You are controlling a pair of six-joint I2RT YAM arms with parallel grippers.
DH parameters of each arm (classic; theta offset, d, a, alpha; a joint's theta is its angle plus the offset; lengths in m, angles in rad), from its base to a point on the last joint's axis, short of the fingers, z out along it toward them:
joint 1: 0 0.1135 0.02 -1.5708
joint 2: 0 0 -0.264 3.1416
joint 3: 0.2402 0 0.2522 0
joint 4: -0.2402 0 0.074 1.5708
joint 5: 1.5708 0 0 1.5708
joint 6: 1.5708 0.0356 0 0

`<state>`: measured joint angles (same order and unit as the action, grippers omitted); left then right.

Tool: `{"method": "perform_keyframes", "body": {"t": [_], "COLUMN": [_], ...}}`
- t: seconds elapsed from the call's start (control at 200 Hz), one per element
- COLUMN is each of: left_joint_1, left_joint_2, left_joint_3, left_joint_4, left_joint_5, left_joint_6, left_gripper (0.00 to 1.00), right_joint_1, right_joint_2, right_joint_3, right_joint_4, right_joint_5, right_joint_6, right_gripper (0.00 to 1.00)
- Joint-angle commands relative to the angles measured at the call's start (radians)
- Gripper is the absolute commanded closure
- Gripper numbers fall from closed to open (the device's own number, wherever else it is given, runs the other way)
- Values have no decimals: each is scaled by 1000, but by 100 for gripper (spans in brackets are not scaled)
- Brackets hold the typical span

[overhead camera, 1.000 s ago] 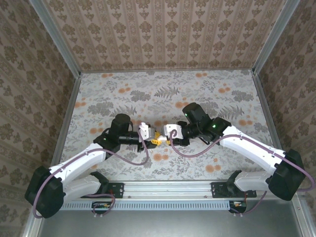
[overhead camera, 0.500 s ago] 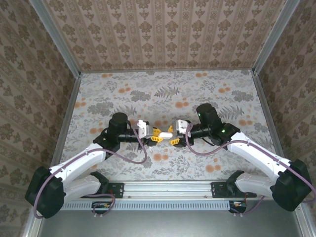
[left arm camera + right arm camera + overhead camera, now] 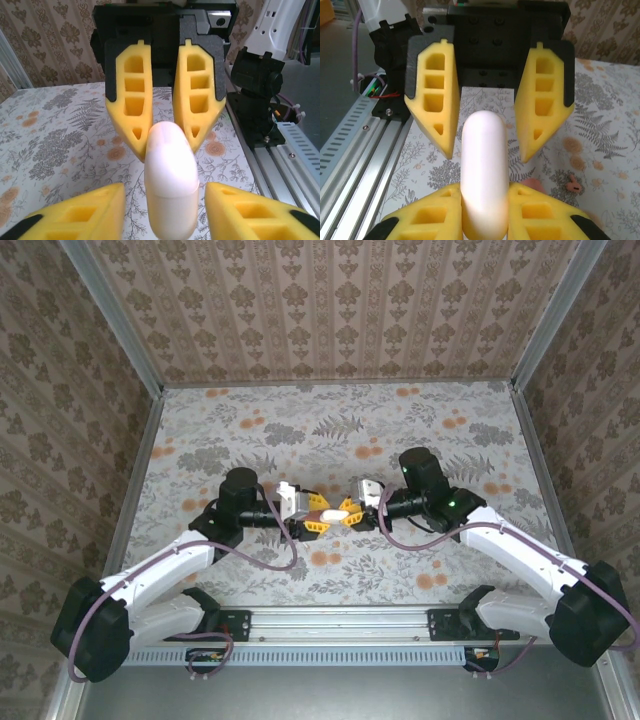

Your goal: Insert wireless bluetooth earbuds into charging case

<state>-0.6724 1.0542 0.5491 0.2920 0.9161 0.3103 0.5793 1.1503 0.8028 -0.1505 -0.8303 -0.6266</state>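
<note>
The white charging case's lid is clamped in my right gripper, so my left gripper needs to grip the case's base [image 3: 173, 215] before my right gripper flips the lid open.
A white pebble-like object [image 3: 335, 514] with a seam around it hangs in mid-air between the two grippers at the centre of the floor. My right gripper [image 3: 485, 192] is shut on its near end, with both yellow pads pressed against it. My left gripper [image 3: 165, 200] is open around the other end, with a gap on each side. A tiny coral earbud [image 3: 572, 184] lies on the floor below. Beside it a coral-pink rounded shape [image 3: 534, 184], which looks like the charging case, peeks out from behind my right finger and is mostly hidden.
The floor [image 3: 250, 430] has a floral pattern with dull orange flower prints. Patterned walls enclose it on three sides. A metal rail [image 3: 340, 620] with the arm bases runs along the near edge. The two grippers face each other tip to tip.
The right gripper, already facing the left one, closed a little further onto the white object. The left gripper's jaws, shut on it before, have opened.
</note>
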Motion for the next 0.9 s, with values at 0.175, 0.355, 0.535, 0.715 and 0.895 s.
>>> {"method": "perform_keyframes", "body": {"t": [0.175,0.355,0.535,0.715,0.895], "left_joint_1": [0,-3,-3,-2,-3], "left_joint_2": [24,29,23,18,19], "left_joint_3": [15,21,23,25,28], "left_joint_4": [-30,-38,-31,-26,-28], "left_joint_5": [13,14,17,20,21], "left_joint_6": [16,18,11,-1,-4], "left_gripper": [52,54,54,54,65], "right_joint_1": [24,30,33,37,41], "right_joint_2": [9,8,12,18,19], "right_joint_3": [51,60,64,66,62], "right_joint_4": [-33,-31,-44,-58,-53], "right_joint_5": [29,31,40,62,68], "right_joint_6": [-30,-36,-48,-59,-61], "right_gripper": [82,82,82,82,82]}}
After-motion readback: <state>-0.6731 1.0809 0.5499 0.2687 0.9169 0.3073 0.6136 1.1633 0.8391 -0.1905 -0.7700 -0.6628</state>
